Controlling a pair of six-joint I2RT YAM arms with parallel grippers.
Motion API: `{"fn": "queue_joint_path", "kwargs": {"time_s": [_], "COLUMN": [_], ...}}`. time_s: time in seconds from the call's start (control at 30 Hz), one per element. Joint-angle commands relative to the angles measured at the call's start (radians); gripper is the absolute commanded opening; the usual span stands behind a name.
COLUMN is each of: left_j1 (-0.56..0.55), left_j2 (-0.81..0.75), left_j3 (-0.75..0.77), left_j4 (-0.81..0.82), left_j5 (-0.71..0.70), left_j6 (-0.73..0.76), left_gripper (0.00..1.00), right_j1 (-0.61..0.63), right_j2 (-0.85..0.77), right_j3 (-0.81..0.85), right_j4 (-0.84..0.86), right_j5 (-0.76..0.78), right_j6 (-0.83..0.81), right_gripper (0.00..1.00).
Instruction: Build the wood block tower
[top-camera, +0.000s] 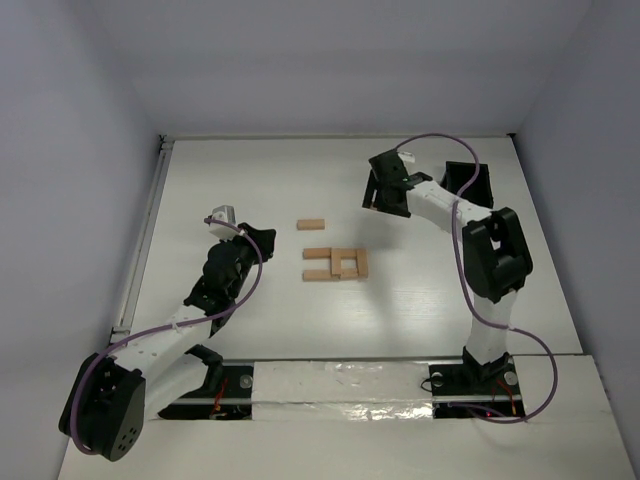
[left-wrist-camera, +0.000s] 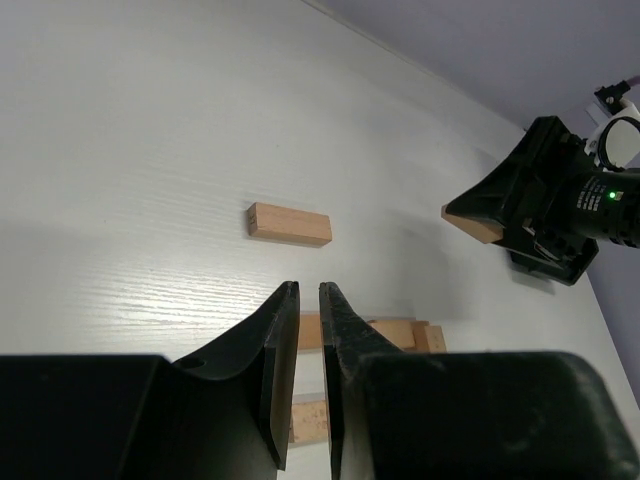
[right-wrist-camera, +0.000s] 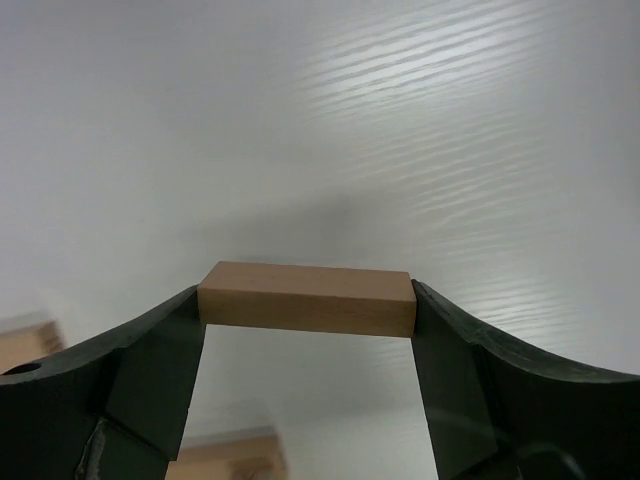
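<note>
The wood block is held at its two ends by my right gripper, so next I set it down and then take it across its long sides (right-wrist-camera: 307, 312) first.
Several light-tan wooden blocks (top-camera: 335, 264) lie grouped flat at the table's middle as the wood block tower's base. They also show in the left wrist view as blocks (left-wrist-camera: 398, 333) past my fingers. One lone block (top-camera: 311, 225) (left-wrist-camera: 289, 223) rests apart, just behind the group. My right gripper (top-camera: 380, 198) (right-wrist-camera: 307, 300) hovers above the table behind and to the right of the group. It is shut on another wood block (right-wrist-camera: 307, 297), held by its two ends. My left gripper (top-camera: 262, 238) (left-wrist-camera: 308, 287) sits left of the group, its jaws a narrow slit apart and empty.
A black box (top-camera: 470, 180) stands at the back right behind the right arm. A raised rail (top-camera: 140, 240) runs along the table's left edge. Taped foil (top-camera: 340, 380) covers the near edge between the arm bases.
</note>
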Motion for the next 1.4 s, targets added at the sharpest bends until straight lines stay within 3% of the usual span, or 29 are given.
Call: {"fn": "queue_joint_path", "kwargs": {"time_s": [0.0,0.13,0.43,0.6,0.77,1.03,1.07,1.13,1.17,1.23,1.3,1.37], "left_j1": [0.005,0.005,0.005,0.005,0.005,0.005,0.005,0.005,0.005,0.005,0.005,0.005], "left_j2": [0.0,-0.003,-0.003,0.002,0.0,0.0,0.002,-0.003,-0.004,-0.001,0.003,0.002], "left_j3": [0.046,0.046,0.044,0.044,0.046,0.046,0.047,0.047,0.046,0.044,0.047,0.046], "left_j4": [0.031,0.027,0.031,0.035,0.03,0.033,0.033,0.031,0.031,0.033,0.031,0.033], "left_j5": [-0.009,-0.015,-0.011,-0.005,-0.012,-0.006,-0.003,-0.002,-0.005,-0.008,-0.002,-0.005], "left_j6": [0.019,0.022,0.02,0.019,0.02,0.019,0.019,0.02,0.02,0.02,0.02,0.019], "left_gripper": [0.12,0.12,0.12,0.12,0.12,0.12,0.12,0.12,0.12,0.12,0.12,0.12], "right_j1": [-0.01,-0.035,-0.044,-0.044,-0.044,-0.044,-0.044,-0.044,-0.044,-0.044,-0.044,-0.053], "right_j2": [-0.003,0.054,0.112,0.057,-0.042,-0.17,-0.172,-0.158,-0.135,-0.118,-0.101,-0.071], "right_j3": [-0.015,0.034,0.002,-0.067,-0.124,-0.153,-0.155,-0.144,-0.132,-0.11,-0.092,-0.057], "right_j4": [0.035,-0.028,0.015,0.086,0.143,0.129,0.135,0.13,0.103,0.092,0.072,0.026], "right_j5": [0.118,0.228,0.123,0.028,-0.095,-0.045,-0.051,-0.074,-0.086,-0.088,-0.123,-0.155], "right_j6": [-0.041,-0.046,0.017,0.022,0.017,-0.026,-0.038,-0.09,-0.128,-0.174,-0.265,-0.305], "right_gripper": [0.62,0.62,0.67,0.87,0.88,0.89,0.87,0.74,0.6,0.44,0.08,0.09]}}
